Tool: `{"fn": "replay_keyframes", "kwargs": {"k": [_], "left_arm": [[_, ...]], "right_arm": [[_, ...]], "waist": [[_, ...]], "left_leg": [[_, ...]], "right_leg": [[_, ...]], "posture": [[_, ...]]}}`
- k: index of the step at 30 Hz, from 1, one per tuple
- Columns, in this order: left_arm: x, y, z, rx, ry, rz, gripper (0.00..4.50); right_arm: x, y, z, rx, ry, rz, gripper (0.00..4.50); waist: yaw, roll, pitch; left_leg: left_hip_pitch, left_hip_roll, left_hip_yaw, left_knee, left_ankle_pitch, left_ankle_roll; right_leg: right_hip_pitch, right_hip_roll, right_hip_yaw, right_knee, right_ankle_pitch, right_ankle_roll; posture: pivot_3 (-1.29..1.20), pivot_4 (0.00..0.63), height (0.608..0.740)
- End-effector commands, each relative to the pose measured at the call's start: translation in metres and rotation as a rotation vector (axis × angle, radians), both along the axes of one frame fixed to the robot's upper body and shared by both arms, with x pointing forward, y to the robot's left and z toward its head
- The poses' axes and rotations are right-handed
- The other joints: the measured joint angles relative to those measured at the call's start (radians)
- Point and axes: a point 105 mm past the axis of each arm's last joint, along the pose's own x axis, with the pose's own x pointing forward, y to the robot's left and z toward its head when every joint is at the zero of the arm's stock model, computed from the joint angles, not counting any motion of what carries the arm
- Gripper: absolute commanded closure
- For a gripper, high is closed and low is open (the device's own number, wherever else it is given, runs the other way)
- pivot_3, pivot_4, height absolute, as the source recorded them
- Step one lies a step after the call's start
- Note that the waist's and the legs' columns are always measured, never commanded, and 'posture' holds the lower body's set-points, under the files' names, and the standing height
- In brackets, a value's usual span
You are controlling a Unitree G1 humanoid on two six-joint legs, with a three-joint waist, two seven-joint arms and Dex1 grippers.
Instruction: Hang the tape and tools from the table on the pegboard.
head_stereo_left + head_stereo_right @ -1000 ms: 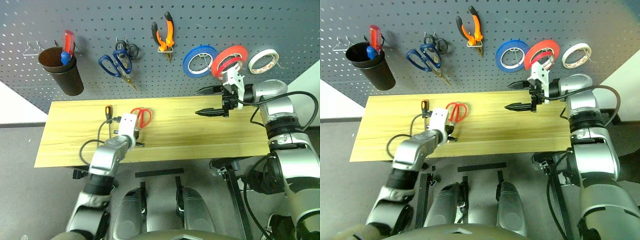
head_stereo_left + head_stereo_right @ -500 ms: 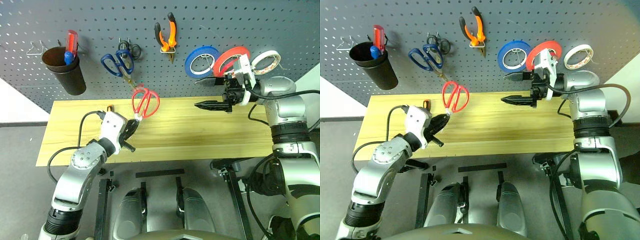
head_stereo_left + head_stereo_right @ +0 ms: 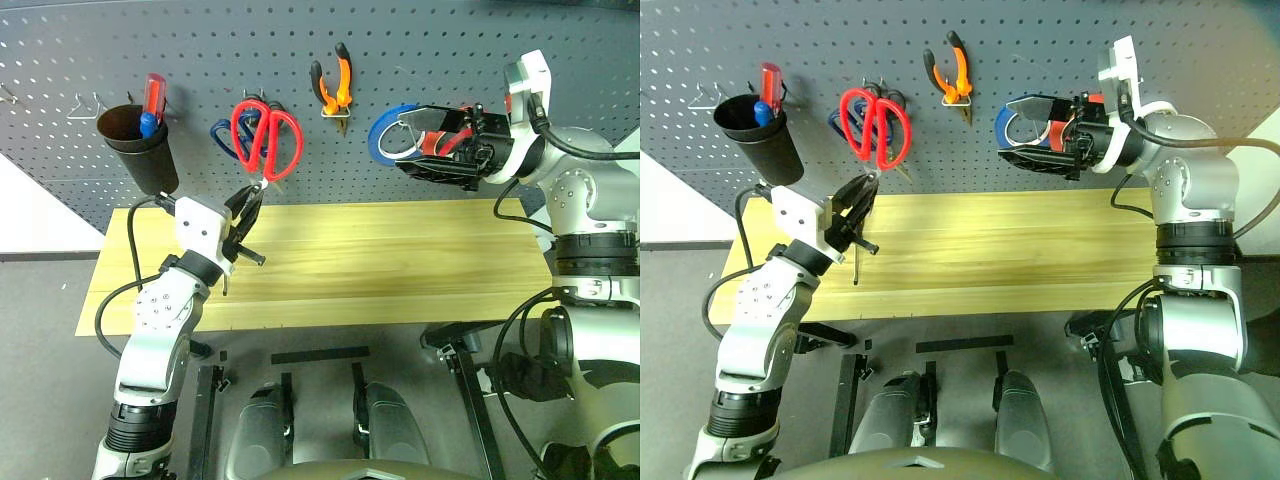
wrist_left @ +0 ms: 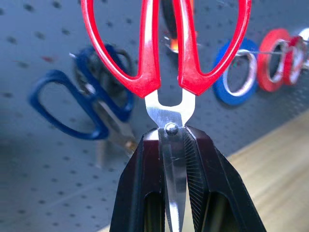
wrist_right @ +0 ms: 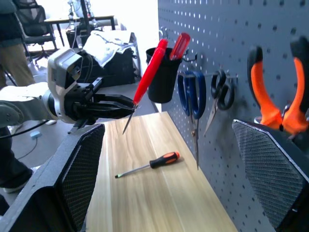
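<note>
My left gripper should hang the red-handled scissors on the pegboard (image 4: 133, 117), in front of the blue-handled scissors.
My left gripper (image 3: 245, 206) is shut on the blades of the red-handled scissors (image 3: 266, 138) and holds them handles-up, right in front of the pegboard (image 3: 450, 50). The red handles overlap the blue-handled scissors (image 3: 222, 135) that hang there. My right gripper (image 3: 405, 142) stands open and empty, pointing left, in front of the blue roll (image 3: 383, 135) and the red tape (image 4: 261, 63) on the board. The orange-and-black pliers (image 3: 335, 85) hang on a hook. The small orange-and-black screwdriver (image 5: 154, 162) lies on the table (image 3: 400, 260), near the board and under my left hand.
A black cup (image 3: 140, 150) hangs at the board's left with a red-and-blue screwdriver (image 3: 152, 95) in it. Small black scissors (image 5: 222, 89) hang beside the blue-handled ones. A person (image 5: 12, 38) stands far off beyond the table's left end.
My left gripper has lifted the red-handled scissors off the table and swung them upright to the pegboard. My right gripper has risen in front of the hanging tapes, still open.
</note>
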Motion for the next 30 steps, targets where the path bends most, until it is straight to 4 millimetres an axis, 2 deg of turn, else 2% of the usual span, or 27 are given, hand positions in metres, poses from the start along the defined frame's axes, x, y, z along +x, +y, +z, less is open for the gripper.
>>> {"fn": "replay_keyframes", "kwargs": {"k": [1, 11, 16, 26, 28, 30], "left_arm": [[0.002, 0.004, 0.007, 0.008, -0.047, 0.030, 4.24], [0.039, 0.006, -0.016, 0.042, 0.048, 0.074, 4.24], [0.049, 0.002, -0.027, 0.073, 0.087, 0.070, 4.24], [0.078, -0.008, -0.032, 0.036, 0.122, 0.078, 4.24], [0.081, -0.010, -0.035, 0.024, 0.143, 0.069, 3.52], [0.081, -0.012, -0.035, 0.014, 0.149, 0.054, 3.01]], "right_arm": [[-0.008, -0.003, 0.024, 0.014, -0.095, 0.001, 0.00], [-0.006, -0.006, 0.025, 0.004, -0.107, -0.030, 0.00], [-0.005, -0.008, 0.025, -0.002, -0.113, -0.051, 0.00], [-0.003, -0.012, 0.023, -0.016, -0.126, -0.086, 0.00], [-0.004, -0.012, 0.023, -0.021, -0.131, -0.088, 0.00], [-0.004, -0.012, 0.023, -0.024, -0.133, -0.089, 0.00]], "waist": [[-0.001, 0.000, -0.005], [-0.002, 0.000, -0.022], [-0.003, 0.000, -0.023], [-0.002, 0.000, -0.026], [-0.004, 0.000, -0.027], [-0.005, 0.000, -0.028]], "left_leg": [[0.000, 0.000, 0.000, 0.000, 0.000, 0.000], [0.000, 0.000, 0.000, 0.000, 0.000, 0.000], [0.000, 0.000, 0.000, 0.000, 0.000, 0.000], [0.000, 0.000, 0.000, 0.001, 0.000, 0.000], [0.000, 0.000, 0.000, 0.001, 0.000, 0.000], [0.000, 0.000, 0.000, 0.001, 0.000, 0.000]], "right_leg": [[0.000, 0.000, 0.000, 0.000, 0.000, 0.000], [0.000, 0.001, 0.000, 0.000, 0.000, 0.000], [0.000, 0.002, 0.000, 0.000, 0.000, 0.000], [0.000, 0.002, 0.000, 0.000, 0.000, 0.000], [0.000, 0.002, 0.000, 0.000, 0.000, 0.001], [0.000, 0.002, 0.000, 0.000, 0.000, 0.001]], "posture": [[-0.02, 0.107, 0.732], [-0.03, 0.106, 0.732], [-0.04, 0.108, 0.732], [-0.06, 0.105, 0.732], [-0.06, 0.105, 0.732], [-0.06, 0.105, 0.732]]}}
